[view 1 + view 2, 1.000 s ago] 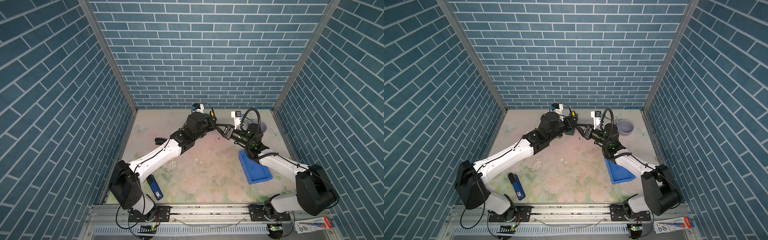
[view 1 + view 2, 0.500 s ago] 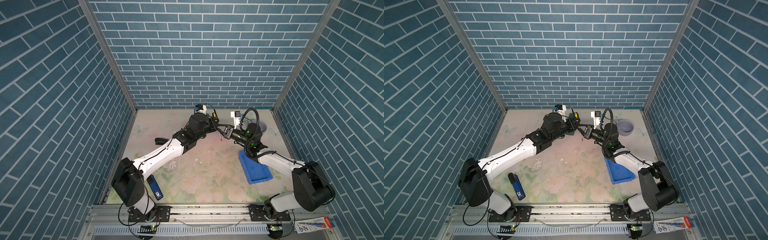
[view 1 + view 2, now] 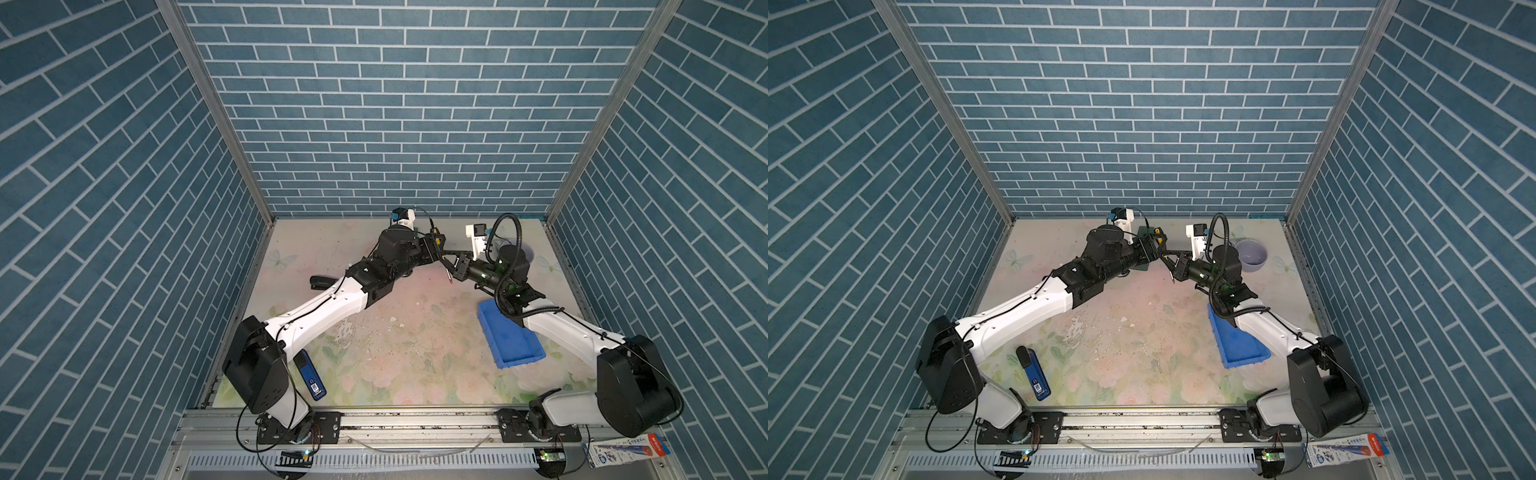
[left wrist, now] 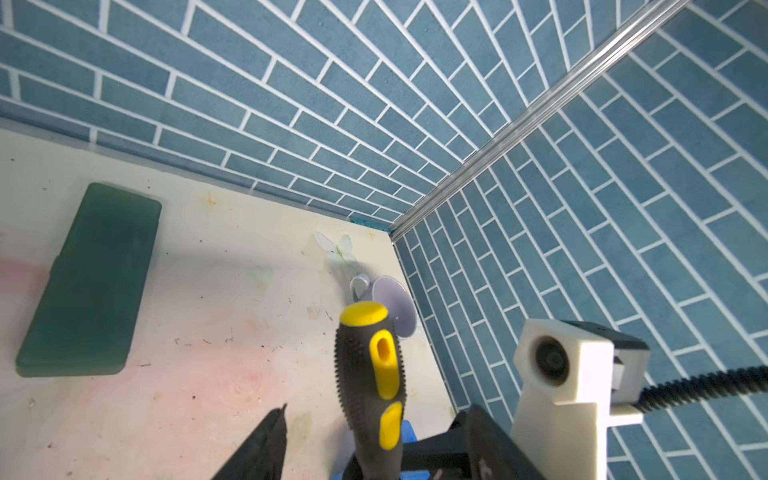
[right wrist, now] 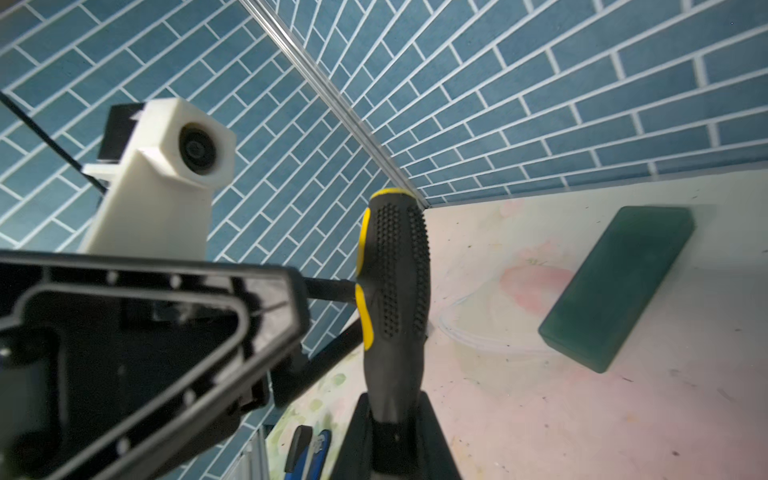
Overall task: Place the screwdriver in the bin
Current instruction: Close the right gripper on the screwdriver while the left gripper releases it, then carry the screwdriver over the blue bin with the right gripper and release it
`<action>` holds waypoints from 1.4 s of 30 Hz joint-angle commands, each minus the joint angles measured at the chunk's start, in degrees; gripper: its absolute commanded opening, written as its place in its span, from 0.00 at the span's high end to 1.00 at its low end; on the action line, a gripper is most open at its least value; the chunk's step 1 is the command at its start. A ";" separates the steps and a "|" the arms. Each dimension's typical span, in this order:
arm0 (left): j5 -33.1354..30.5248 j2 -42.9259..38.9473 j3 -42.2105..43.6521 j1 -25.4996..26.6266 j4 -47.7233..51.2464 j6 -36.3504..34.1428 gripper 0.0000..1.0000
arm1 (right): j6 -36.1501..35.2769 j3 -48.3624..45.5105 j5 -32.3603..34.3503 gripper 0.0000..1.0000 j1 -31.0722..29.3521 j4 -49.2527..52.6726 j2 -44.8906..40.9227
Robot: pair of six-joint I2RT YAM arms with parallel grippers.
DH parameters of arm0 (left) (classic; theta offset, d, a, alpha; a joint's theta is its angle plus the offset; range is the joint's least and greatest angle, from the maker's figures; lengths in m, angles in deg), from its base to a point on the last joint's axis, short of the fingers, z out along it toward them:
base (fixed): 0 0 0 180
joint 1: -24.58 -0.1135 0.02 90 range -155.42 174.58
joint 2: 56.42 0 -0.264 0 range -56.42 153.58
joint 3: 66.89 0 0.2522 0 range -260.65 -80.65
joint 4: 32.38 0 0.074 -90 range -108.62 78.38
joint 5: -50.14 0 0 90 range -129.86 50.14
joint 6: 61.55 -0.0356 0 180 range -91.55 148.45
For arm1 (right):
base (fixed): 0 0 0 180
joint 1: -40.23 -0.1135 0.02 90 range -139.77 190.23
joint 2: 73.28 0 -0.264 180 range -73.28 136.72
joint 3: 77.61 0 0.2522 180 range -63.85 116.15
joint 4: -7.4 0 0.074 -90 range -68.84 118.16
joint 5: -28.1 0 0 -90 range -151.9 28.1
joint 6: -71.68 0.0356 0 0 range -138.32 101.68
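I need to use my right gripper to set the screwdriver down on the bottom of the blue bin (image 3: 508, 325), with its handle toward the lavender mug. The screwdriver now hangs above the table.
The screwdriver (image 3: 441, 251) hangs above the table near the back middle, its yellow-capped handle up and its thin shaft pointing down. My right gripper (image 5: 392, 399) is shut on the lower end of the black-and-yellow handle (image 5: 392, 282). My left gripper (image 4: 378, 411) is open, with its fingers standing on either side of the handle (image 4: 368, 374) and gaps showing. In both top views the two grippers meet there, the left gripper (image 3: 1154, 245) and the right gripper (image 3: 1179, 266). The blue bin (image 3: 511, 345) lies on the table at the right, partly under the right arm.
A dark green block (image 4: 91, 278) lies near the back wall. A lavender mug (image 3: 1250, 253) sits in the back right corner. A black stapler (image 3: 318, 282) lies at the left. A blue device (image 3: 311, 376) lies by the left arm's base.
The right gripper has closed on the screwdriver. The left gripper, which held the handle before, has opened its jaws off it. Both arms have stayed near the back middle.
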 commanded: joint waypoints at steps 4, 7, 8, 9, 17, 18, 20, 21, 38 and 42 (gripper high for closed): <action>-0.85 -3.76 0.77 1.96 -1.72 -17.03 0.09 | -11.32 -2.88 10.32 1.00 1.85 9.40 -8.32; 2.05 -4.56 1.80 3.00 -2.07 -25.12 0.04 | -14.47 -6.27 17.23 1.00 2.53 13.76 -13.00; 3.04 -4.78 2.36 3.50 -2.52 -27.85 0.02 | -15.70 -7.42 19.71 1.00 2.71 15.84 -14.82; 3.88 -4.87 2.74 3.98 -2.91 -30.04 0.01 | -16.35 -8.52 21.69 1.00 2.94 17.07 -16.29; 6.57 -2.41 4.66 9.64 -2.28 -44.88 0.00 | -16.66 -17.29 38.43 1.00 5.15 28.84 -28.46; 6.59 -1.88 4.71 10.32 -1.85 -46.08 0.00 | -16.66 -17.75 39.11 1.00 5.42 30.36 -29.34; 5.92 -0.33 4.88 11.77 -1.25 -47.43 0.00 | -16.29 -18.35 40.70 1.00 5.87 34.72 -30.76; 6.00 0.23 5.12 12.32 -1.57 -47.92 0.00 | -15.61 -18.35 42.06 1.00 5.94 37.09 -31.09; 13.09 6.51 6.60 17.25 -0.71 -57.57 0.00 | -2.42 -25.33 44.28 1.00 7.49 49.82 -32.18; 13.37 5.57 7.93 17.21 -0.43 -57.70 0.00 | -2.29 -26.37 42.13 1.00 7.91 45.09 -27.32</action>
